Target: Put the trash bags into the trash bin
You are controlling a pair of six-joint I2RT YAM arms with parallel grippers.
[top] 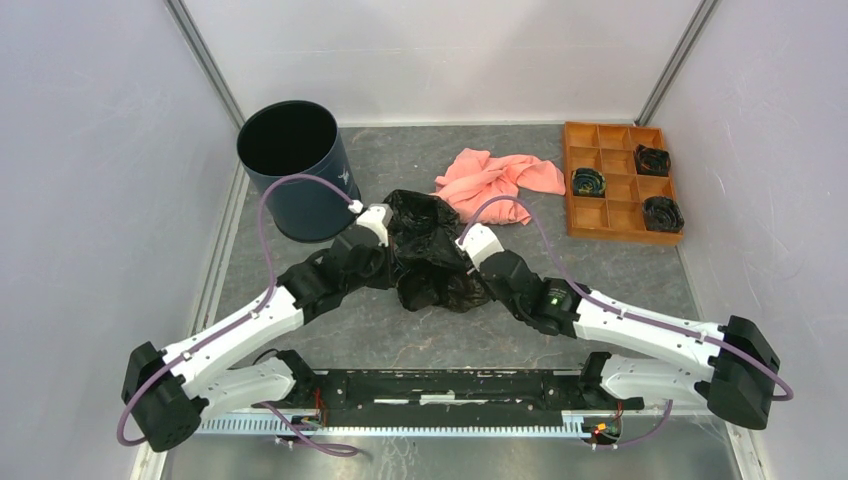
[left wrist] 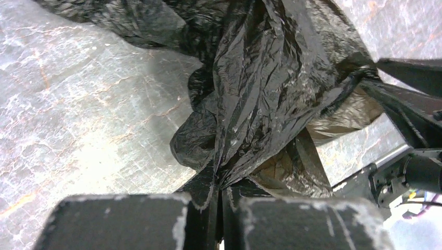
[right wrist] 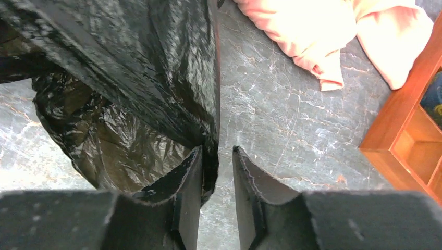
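Note:
Next, I close my right gripper on a gathered fold [right wrist: 200, 112] before spreading the trash bag, as the trash bag's edge hangs loosely against one finger of my right gripper.
The black glossy trash bag [top: 432, 258] lies crumpled on the table between my two arms, just right of the dark navy trash bin [top: 300, 190], which stands upright with its mouth open. My left gripper [top: 393, 232] is at the bag's left side. In the left wrist view it [left wrist: 223, 192] is shut on a gathered fold of the bag [left wrist: 260, 78]. My right gripper [top: 462, 238] is at the bag's right side. In the right wrist view its jaws [right wrist: 217, 156] stand apart, and an edge of the bag [right wrist: 130, 78] hangs in the gap against the left finger [right wrist: 187, 172].
A salmon-pink cloth [top: 495, 180] lies behind the bag, also in the right wrist view [right wrist: 323, 36]. An orange compartment tray [top: 620, 215] holding three dark items stands at the back right, its corner in the right wrist view [right wrist: 401, 140]. Walls enclose the table.

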